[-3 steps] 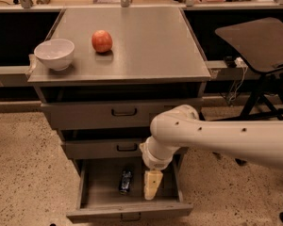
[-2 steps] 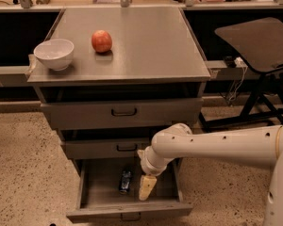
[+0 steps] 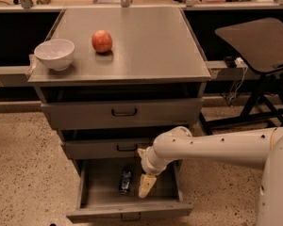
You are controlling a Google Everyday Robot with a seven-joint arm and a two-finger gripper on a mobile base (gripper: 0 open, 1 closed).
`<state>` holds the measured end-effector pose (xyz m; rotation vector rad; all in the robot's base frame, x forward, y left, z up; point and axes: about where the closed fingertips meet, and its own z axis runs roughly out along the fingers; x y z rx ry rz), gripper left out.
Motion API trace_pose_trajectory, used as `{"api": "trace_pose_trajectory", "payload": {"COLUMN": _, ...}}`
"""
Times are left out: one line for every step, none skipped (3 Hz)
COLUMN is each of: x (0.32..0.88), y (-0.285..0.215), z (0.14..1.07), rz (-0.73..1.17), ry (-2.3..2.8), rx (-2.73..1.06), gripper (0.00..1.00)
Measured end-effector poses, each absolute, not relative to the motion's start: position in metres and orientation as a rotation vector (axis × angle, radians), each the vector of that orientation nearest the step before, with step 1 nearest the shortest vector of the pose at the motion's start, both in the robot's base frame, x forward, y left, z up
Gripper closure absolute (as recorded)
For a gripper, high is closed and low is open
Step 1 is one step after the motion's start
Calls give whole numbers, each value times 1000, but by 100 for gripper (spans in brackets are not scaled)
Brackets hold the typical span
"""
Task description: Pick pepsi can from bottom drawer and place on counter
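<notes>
Next, my gripper should go to the pepsi can's body (image 3: 125,181) in the open bottom drawer and close there.
The bottom drawer (image 3: 167,187) is pulled open below two shut grey drawers. The pepsi can (image 3: 126,181), dark blue with pale markings, lies on its side on the drawer floor, left of centre. My gripper (image 3: 146,186) hangs on the white arm, reaching down into the drawer just to the right of the can, its cream fingers (image 3: 146,184) close beside it but apart from it. The counter (image 3: 146,41) is the grey cabinet top above.
A white bowl (image 3: 54,53) and a red-orange apple (image 3: 102,41) stand on the counter's left half. A dark round-cornered side table (image 3: 259,41) on a black stand is at the right. Speckled floor lies around the cabinet.
My arm has moved left and lower, carrying the gripper nearer to the can inside the drawer. The can, bowl and apple have not moved.
</notes>
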<state>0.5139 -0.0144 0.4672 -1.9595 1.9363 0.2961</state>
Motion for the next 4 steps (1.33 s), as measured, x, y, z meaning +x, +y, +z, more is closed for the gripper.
{"api": "trace_pose_trajectory", "payload": {"x": 523, "y": -13, "z": 449, "rz": 352, "ry": 1913, "rx": -1939, "gripper": 0}}
{"api": "trace_pose_trajectory", "payload": {"x": 548, "y": -17, "z": 400, "rz": 443, "ry": 1894, "rx": -1833, "gripper": 0}}
{"api": "trace_pose_trajectory", "payload": {"x": 560, "y": -23, "z": 321, "rz": 563, "ry": 1897, "rx": -1703, "gripper": 0}}
{"api": "trace_pose_trajectory", "payload": {"x": 558, "y": -26, "z": 274, "rz": 640, "ry": 1910, "rx": -1635, "gripper": 0}}
